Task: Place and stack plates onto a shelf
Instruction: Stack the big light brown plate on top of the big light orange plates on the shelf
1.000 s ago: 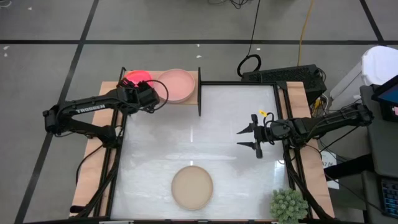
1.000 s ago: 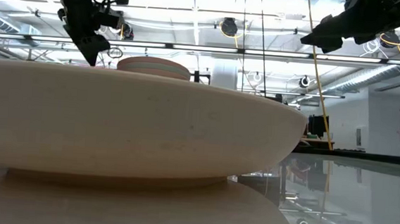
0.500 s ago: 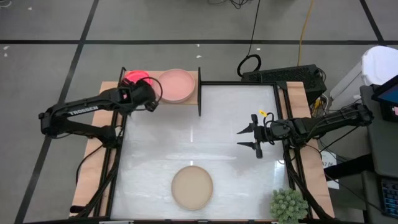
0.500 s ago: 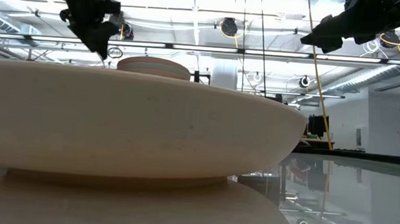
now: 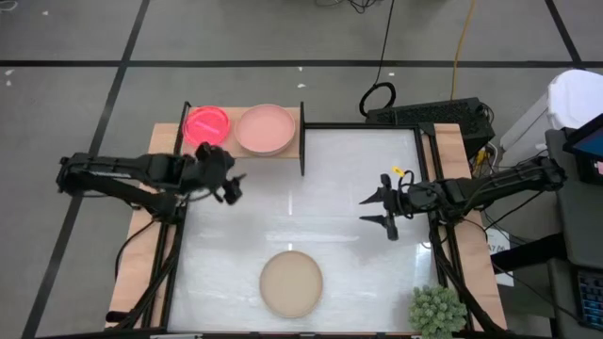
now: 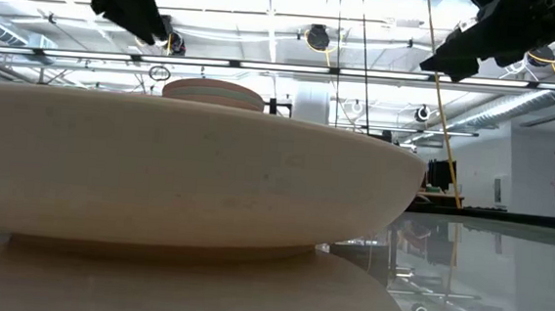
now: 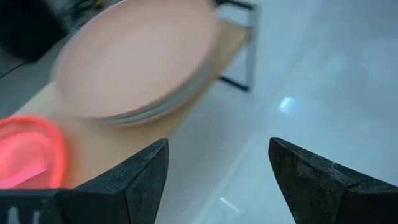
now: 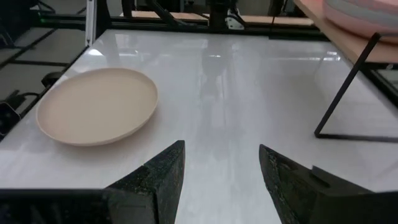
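Note:
I will next move my right gripper to the beige plate's rim (image 5: pixel 320 276) (image 8: pixel 99 144), on the side closest to the right arm, and close it there.
A beige plate (image 5: pixel 291 282) lies flat on the white table near its front edge, also seen in the right wrist view (image 8: pixel 96 106). At the far left stands the shelf (image 5: pixel 292 118). On its board rest a stack of dusty-pink plates (image 5: pixel 266 129) and neon pink plates (image 5: pixel 207 123). My left gripper (image 5: pixel 235 187) hangs open over the table's left side, just nearer than the shelf, with nothing between its fingers (image 7: pixel 217 168). Above the table's right side my right gripper (image 5: pixel 377 210) stands open and empty too (image 8: pixel 221 165).
A spiky green plant (image 5: pixel 436 311) stands at the table's near right corner. The shelf's black leg (image 5: pixel 302 141) rises at the far edge. The white tabletop (image 5: pixel 311 217) lies bare between the two grippers.
My left gripper has drawn back from the plates on the shelf toward the table's near edge, rising a little and tipping less steeply down. It has stayed open. The plates on the shelf have kept their place.

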Robot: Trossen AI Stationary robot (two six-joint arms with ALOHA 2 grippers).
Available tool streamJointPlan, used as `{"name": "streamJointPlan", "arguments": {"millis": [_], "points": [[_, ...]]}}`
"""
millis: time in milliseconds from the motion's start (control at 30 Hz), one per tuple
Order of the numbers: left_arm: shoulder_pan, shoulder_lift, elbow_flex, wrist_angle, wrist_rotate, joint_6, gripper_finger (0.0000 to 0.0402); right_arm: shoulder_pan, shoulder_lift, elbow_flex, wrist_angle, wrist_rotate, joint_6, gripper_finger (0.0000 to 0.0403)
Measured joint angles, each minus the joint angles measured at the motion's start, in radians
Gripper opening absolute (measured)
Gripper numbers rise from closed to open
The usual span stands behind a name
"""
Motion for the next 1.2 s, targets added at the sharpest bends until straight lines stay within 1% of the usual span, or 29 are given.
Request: {"name": "streamJointPlan", "arguments": {"millis": [100,233,333,433,533,700,800,833,967,1000,1067,1200], "points": [[-0.085,0.014,0.000,0.029,0.000,0.014,0.0280,0.000,0.023,0.000,0.002,0.001,0.033,0.0189],[-0.194,0.051,0.000,0.035,0.000,0.016,0.0280,0.009,0.081,0.000,0.032,-0.004,0.036,0.0189],[-0.270,0.092,0.000,0.041,0.000,0.010,0.0280,0.026,0.142,0.000,0.125,-0.053,0.021,0.0189],[-0.340,0.142,0.000,0.081,0.000,0.007,0.0280,0.050,0.201,0.000,0.234,-0.101,-0.015,0.0189],[-0.397,0.197,0.000,0.138,-0.001,0.006,0.0280,0.073,0.255,0.003,0.306,-0.104,-0.046,0.0189],[-0.481,0.294,0.000,0.234,-0.002,0.049,0.0280,0.103,0.364,0.076,0.219,-0.104,-0.055,0.0180],[-0.525,0.347,0.000,0.275,0.000,0.080,0.0280,0.130,0.434,0.134,0.202,-0.106,-0.080,0.0171],[-0.536,0.363,0.000,0.284,0.001,0.080,0.0280,0.140,0.456,0.151,0.196,-0.114,-0.093,0.0168],[-0.572,0.410,0.000,0.312,0.015,0.060,0.0280,0.176,0.559,0.224,0.196,-0.204,-0.126,0.0161],[-0.579,0.417,0.000,0.322,0.016,0.050,0.0280,0.186,0.585,0.244,0.190,-0.210,-0.126,0.0160],[-0.591,0.426,0.000,0.327,0.015,0.035,0.0280,0.202,0.649,0.299,0.138,-0.210,-0.128,0.0159],[-0.605,0.431,0.000,0.349,0.015,0.027,0.0280,0.236,0.787,0.422,0.008,-0.210,-0.193,0.0159]]}}
